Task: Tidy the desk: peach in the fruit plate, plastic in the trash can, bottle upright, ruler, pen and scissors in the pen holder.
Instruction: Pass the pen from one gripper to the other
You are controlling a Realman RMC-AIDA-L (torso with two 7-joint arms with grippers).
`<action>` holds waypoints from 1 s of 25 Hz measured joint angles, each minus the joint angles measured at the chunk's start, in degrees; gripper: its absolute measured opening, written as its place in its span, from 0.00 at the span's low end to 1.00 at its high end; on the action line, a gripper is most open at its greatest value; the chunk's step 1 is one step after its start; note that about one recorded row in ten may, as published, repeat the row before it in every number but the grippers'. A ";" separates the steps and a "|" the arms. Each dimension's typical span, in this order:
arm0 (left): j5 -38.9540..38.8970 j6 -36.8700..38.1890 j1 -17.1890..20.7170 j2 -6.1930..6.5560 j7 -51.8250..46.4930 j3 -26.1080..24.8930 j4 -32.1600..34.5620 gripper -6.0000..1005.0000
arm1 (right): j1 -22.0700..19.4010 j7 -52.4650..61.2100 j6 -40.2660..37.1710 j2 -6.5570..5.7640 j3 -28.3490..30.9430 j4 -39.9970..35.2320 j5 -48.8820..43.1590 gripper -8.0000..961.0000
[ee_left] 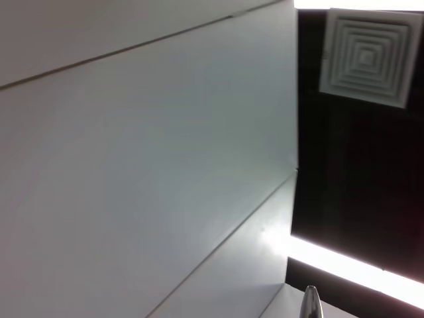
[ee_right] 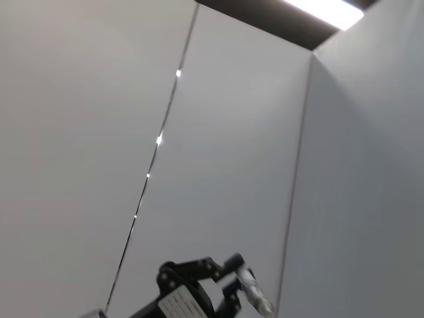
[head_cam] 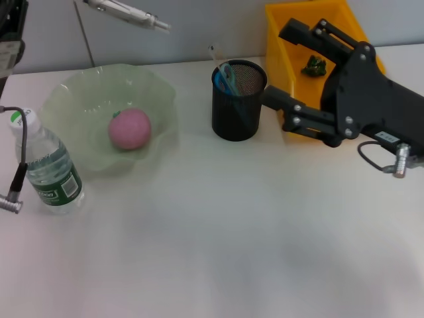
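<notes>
I will next move my right gripper to the silver pen's loose end [head_cam: 155, 22] [ee_right: 264, 305] and close it there, because my left gripper holds the other end.
The pink peach [head_cam: 129, 128] lies in the green fruit plate [head_cam: 73, 93]. At the left the bottle [head_cam: 48, 165] stands upright. The black mesh pen holder [head_cam: 238, 103] holds the blue scissors [head_cam: 227, 78] and a thin clear ruler [head_cam: 215, 56]. Crumpled green plastic [head_cam: 314, 65] sits in the yellow trash can [head_cam: 278, 26]. My right gripper [head_cam: 278, 63] hovers open beside the pen holder, in front of the trash can, empty. The silver pen [head_cam: 126, 13] hangs high above the plate; the right wrist view shows my left gripper [ee_right: 232, 275] shut on this pen [ee_right: 253, 295].
A grey cable with a metal plug [head_cam: 12, 202] dangles next to the bottle at the left edge. The white desk [head_cam: 218, 232] stretches bare toward the front. A pale wall stands behind the desk.
</notes>
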 joint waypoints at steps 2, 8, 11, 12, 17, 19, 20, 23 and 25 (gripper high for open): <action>-0.49 -1.08 -0.11 0.00 -1.59 0.16 0.21 0.15 | 1.09 -3.25 -0.15 0.06 0.01 1.83 0.15 0.82; -2.31 -3.55 -0.44 0.00 -5.97 0.93 0.65 0.15 | 3.97 -14.02 0.21 0.17 0.07 7.41 1.97 0.82; -4.14 -4.16 -0.44 0.00 -6.10 2.81 0.86 0.15 | 4.81 -16.77 0.47 0.17 0.06 8.52 2.00 0.82; -4.47 -4.44 -0.43 0.00 -6.06 3.16 0.87 0.15 | 5.14 -17.59 0.64 0.17 0.01 8.79 2.00 0.82; -4.77 -6.58 0.04 0.00 -6.02 3.49 0.88 0.15 | 6.43 -20.82 2.84 0.17 -0.08 8.74 1.81 0.82; -4.79 -7.11 0.04 0.00 -6.04 3.49 0.87 0.15 | 6.86 -23.16 4.29 0.16 -0.63 8.70 1.65 0.82; -4.79 -7.24 0.03 0.00 -5.99 3.50 0.87 0.15 | 7.11 -24.19 5.04 0.16 -1.12 8.69 1.62 0.82; -4.68 -8.21 -0.09 0.00 -5.49 3.59 0.87 0.15 | 7.82 -26.59 7.39 0.14 -3.22 8.61 1.73 0.82; -4.62 -8.99 -0.18 0.00 -5.34 3.74 0.87 0.15 | 8.21 -27.79 8.62 0.16 -4.19 8.61 1.85 0.82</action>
